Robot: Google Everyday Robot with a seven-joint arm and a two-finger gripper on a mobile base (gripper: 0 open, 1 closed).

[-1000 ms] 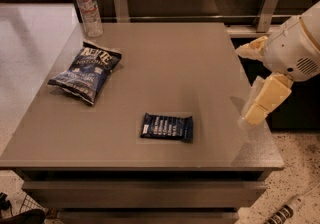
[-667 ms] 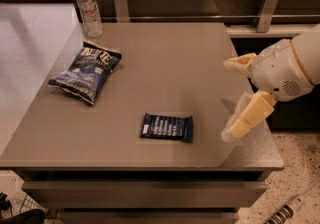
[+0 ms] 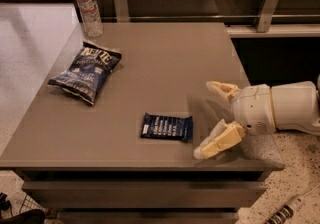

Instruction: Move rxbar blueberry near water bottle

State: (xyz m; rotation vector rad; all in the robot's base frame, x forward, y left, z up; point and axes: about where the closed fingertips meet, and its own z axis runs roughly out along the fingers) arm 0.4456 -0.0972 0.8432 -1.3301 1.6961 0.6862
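Next, my gripper closes on the middle of the rxbar blueberry (image 3: 169, 127), putting one finger at each of the bar's long edges.
The rxbar blueberry (image 3: 166, 127) is a flat dark navy wrapper with white lettering, lying near the table's front edge. The water bottle (image 3: 88, 6) stands upright at the table's back left corner, clear with a white cap and a white-and-red label. My gripper (image 3: 210, 118) is just right of the bar, low over the table, pointing left at it. Its two cream fingers (image 3: 219, 141) are spread wide apart with nothing between them. A small gap separates the fingertips from the bar.
A larger puffy blue chip bag (image 3: 86, 71) lies on the left of the grey table (image 3: 160, 58), between bar and bottle. A wooden wall with metal brackets (image 3: 120, 1) runs behind. The table's right edge lies under my arm.
My gripper has moved left and down from the table's right edge toward the bar. The bar, chip bag and bottle have not moved.
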